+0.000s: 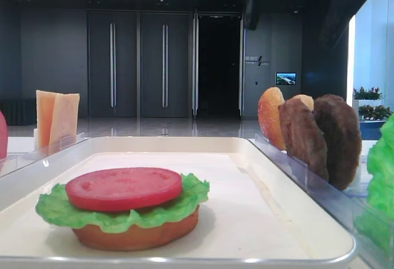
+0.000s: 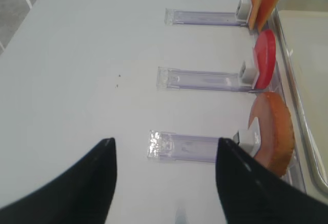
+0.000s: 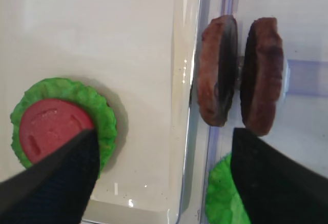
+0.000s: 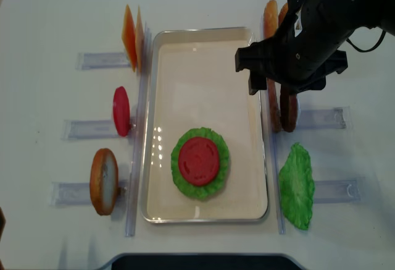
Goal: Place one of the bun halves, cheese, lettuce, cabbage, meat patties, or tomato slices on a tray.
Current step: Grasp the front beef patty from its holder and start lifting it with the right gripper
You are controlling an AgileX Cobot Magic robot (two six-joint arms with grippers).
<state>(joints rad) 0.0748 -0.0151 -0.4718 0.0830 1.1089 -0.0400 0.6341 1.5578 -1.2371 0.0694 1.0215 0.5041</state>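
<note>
My right gripper will close next on the middle of the upright meat patty [image 4: 274,107] [image 3: 217,74] nearest the cream tray and leave the outer patty standing.
The cream tray [image 4: 154,128] holds a stack: a bun half [image 1: 135,235], lettuce [image 4: 179,177] and a tomato slice [image 4: 199,160] on top. My right gripper [image 3: 164,183] is open and empty above the tray's right rim, with two upright meat patties [image 3: 218,70] just ahead of it and a loose lettuce leaf [image 3: 225,193] under its right finger. My left gripper [image 2: 164,183] is open and empty over bare table, left of an upright bun half [image 2: 271,131]. Cheese slices [image 4: 131,35] and a second tomato slice [image 4: 121,110] stand left of the tray.
Clear plastic rails [image 4: 92,128] lie on both sides of the tray and hold the upright pieces. More bun halves [image 4: 270,16] stand at the back right, behind the patties. The right arm [image 4: 302,41] hangs over the right rails. The table's front edge [image 4: 197,261] is close.
</note>
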